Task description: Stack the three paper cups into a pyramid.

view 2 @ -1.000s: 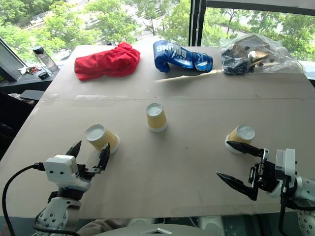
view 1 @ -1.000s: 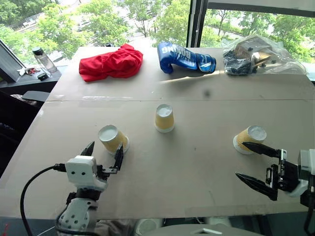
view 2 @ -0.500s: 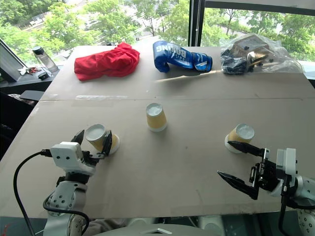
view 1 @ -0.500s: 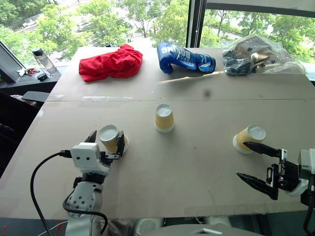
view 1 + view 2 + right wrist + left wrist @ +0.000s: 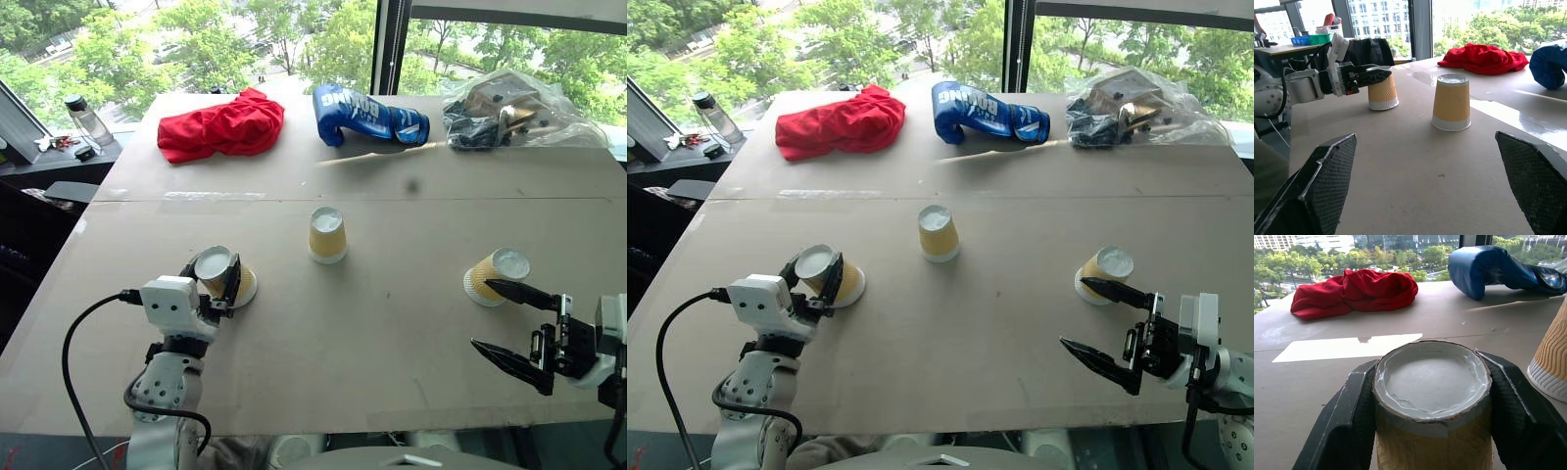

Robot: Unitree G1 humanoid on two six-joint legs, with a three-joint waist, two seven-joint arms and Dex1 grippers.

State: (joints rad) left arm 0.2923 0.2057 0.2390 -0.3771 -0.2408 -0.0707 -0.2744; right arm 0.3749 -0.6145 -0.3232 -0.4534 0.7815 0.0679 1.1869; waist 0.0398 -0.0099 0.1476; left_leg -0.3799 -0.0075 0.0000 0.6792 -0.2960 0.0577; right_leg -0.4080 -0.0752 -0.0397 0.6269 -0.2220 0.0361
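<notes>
My left gripper will release its paper cup on the table (image 5: pixel 418 281), close beside the cup near my right gripper.
Three yellow-tan paper cups stand upside down on the brown table (image 5: pixel 392 323). My left gripper (image 5: pixel 211 270) is shut on the left cup (image 5: pixel 223 276); in the left wrist view both fingers (image 5: pixel 1352 416) press that cup's (image 5: pixel 1432 387) sides. The middle cup (image 5: pixel 327 235) stands alone at the table's centre, and it also appears as a middle cup (image 5: pixel 1451 103) in the right wrist view. The right cup (image 5: pixel 496 274) stands near the right edge. My right gripper (image 5: pixel 480 313) is open just in front of it, with nothing between its fingers.
Along the far edge lie a red cloth (image 5: pixel 220 125), a blue boxing glove (image 5: pixel 367 116) and a plastic bag of items (image 5: pixel 514 110). A bottle (image 5: pixel 88 119) stands on the ledge at the far left. A black cable (image 5: pixel 78 343) loops from my left wrist.
My left gripper moved forward around the left cup and closed on its sides. The right arm and the other two cups stayed put.
</notes>
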